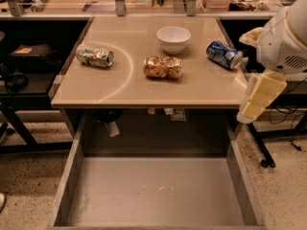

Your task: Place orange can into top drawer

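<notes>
I need to close my gripper on the end of the orange can [175, 69], the one that faces toward the blue can.
The orange can [163, 67] lies on its side near the middle of the tan tabletop [120, 87], dented and shiny. The top drawer [156, 195] is pulled out below the table's front edge, and its grey floor is bare. My gripper [255, 99], a cream-coloured piece below the white arm [285, 37], hangs off the table's right front corner. It is apart from the orange can and to its right, and it holds nothing that I can see.
A green-silver can [95, 55] lies at the table's left. A white bowl [173, 39] stands behind the orange can. A blue can [224, 55] lies at the right edge near my arm. Dark shelving flanks both sides.
</notes>
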`<state>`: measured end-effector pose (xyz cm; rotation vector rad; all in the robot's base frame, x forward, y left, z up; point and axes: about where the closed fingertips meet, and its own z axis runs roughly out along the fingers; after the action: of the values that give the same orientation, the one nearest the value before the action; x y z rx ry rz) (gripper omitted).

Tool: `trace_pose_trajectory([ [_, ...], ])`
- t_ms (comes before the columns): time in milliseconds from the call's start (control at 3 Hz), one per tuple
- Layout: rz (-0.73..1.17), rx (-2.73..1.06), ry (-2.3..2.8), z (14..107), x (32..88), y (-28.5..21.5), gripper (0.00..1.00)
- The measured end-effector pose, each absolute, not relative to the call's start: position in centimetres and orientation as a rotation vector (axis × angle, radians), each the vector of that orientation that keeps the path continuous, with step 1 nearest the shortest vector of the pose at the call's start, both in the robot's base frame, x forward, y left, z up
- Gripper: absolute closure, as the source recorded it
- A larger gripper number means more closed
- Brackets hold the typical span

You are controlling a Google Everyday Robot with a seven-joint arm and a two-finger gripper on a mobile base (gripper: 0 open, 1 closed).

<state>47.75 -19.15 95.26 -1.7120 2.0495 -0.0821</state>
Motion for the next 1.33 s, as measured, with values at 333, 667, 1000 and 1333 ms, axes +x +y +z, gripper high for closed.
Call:
trace_pose_trajectory([
  [333,-0.046,-1.652,1.983,94.8,48.4,-18.8,0.00],
  [667,-0.046,-1.652,1.983,94.8,48.4,-18.8,0.00],
  [1000,-0.008,-1.639,1.974,93.9,49.4,-18.4,0.00],
  [1333,0.035,-1.630,1.927,92.1,53.4,-17.0,0.00],
])
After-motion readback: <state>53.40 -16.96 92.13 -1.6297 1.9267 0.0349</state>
